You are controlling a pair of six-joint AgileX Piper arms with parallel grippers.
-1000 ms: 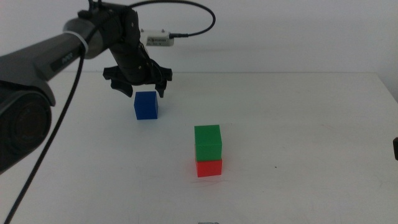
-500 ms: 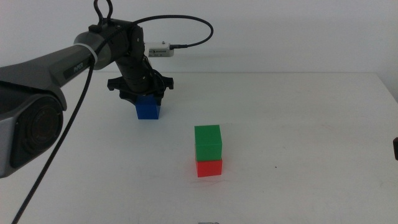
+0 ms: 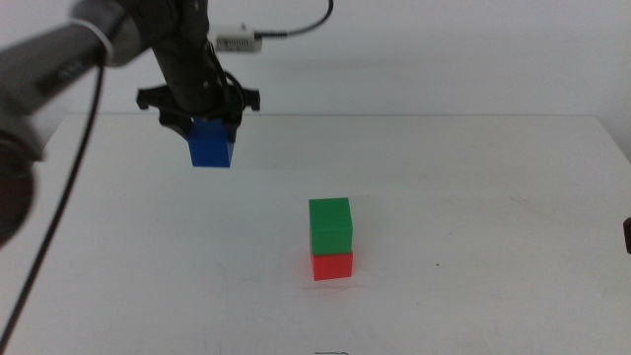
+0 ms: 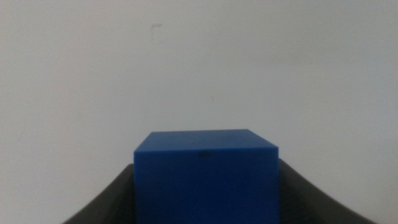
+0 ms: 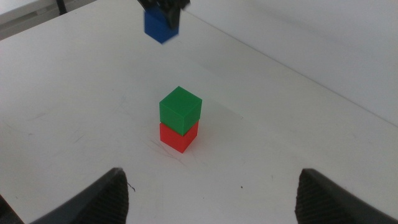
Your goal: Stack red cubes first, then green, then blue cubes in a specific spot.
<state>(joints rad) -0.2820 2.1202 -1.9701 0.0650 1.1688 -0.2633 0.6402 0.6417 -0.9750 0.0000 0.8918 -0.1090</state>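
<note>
The robot's left gripper will set the blue cube down on top of the green cube (image 3: pixel 333 201), above the red one.
The blue cube (image 3: pixel 211 145) hangs above the table at the back left, with my left gripper (image 3: pixel 202 120) shut on it. In the left wrist view the blue cube (image 4: pixel 206 177) fills the space between the two dark jaws. The green cube (image 3: pixel 329 225) sits on top of the red cube (image 3: pixel 332 265) on the white tabletop, nearer the front and to the right of the held cube. The right wrist view looks at the green cube (image 5: pixel 180 110) on the red cube (image 5: pixel 178 137), with the blue cube (image 5: pixel 160 25) lifted beyond them. My right gripper (image 5: pixel 211 214) stands open, well back from the stack.
The white table (image 3: pixel 473 197) ends at a back edge against a white wall. A small white box with a cable (image 3: pixel 237 42) sits high on the left arm. A dark bit of the right arm shows at the right edge (image 3: pixel 627 235).
My left gripper came down around the blue cube, shut on it, and has lifted it up and a little to the left. The green-on-red stack has not moved.
</note>
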